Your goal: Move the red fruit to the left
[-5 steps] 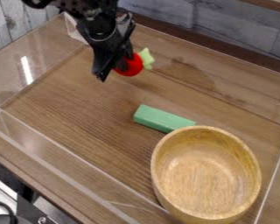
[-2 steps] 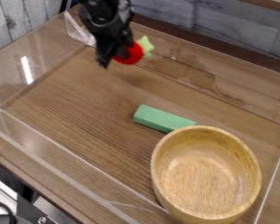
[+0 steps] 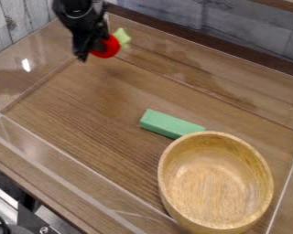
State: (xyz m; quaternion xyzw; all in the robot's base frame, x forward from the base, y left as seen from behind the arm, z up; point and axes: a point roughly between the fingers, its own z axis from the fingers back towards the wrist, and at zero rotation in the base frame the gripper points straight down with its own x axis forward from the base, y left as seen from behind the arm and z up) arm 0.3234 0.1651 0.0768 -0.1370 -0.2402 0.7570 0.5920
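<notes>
Next, my gripper releases the red fruit on the wooden table (image 3: 87, 53) close to its far corner, well past the green block.
The red fruit (image 3: 106, 47) is a small red oval with a light green leafy end pointing right. It hangs above the wooden table near the far left. My black gripper (image 3: 88, 49) comes down from the top edge and is shut on the red fruit, its fingers partly covering the fruit's left side.
A flat green rectangular block (image 3: 171, 123) lies near the middle of the table. A large wooden bowl (image 3: 216, 219) stands at the front right. Clear plastic walls (image 3: 27, 78) ring the table, and a grey wood-plank wall runs along the back.
My gripper has carried the red fruit to the left and toward the back of the table. The block and bowl have not moved.
</notes>
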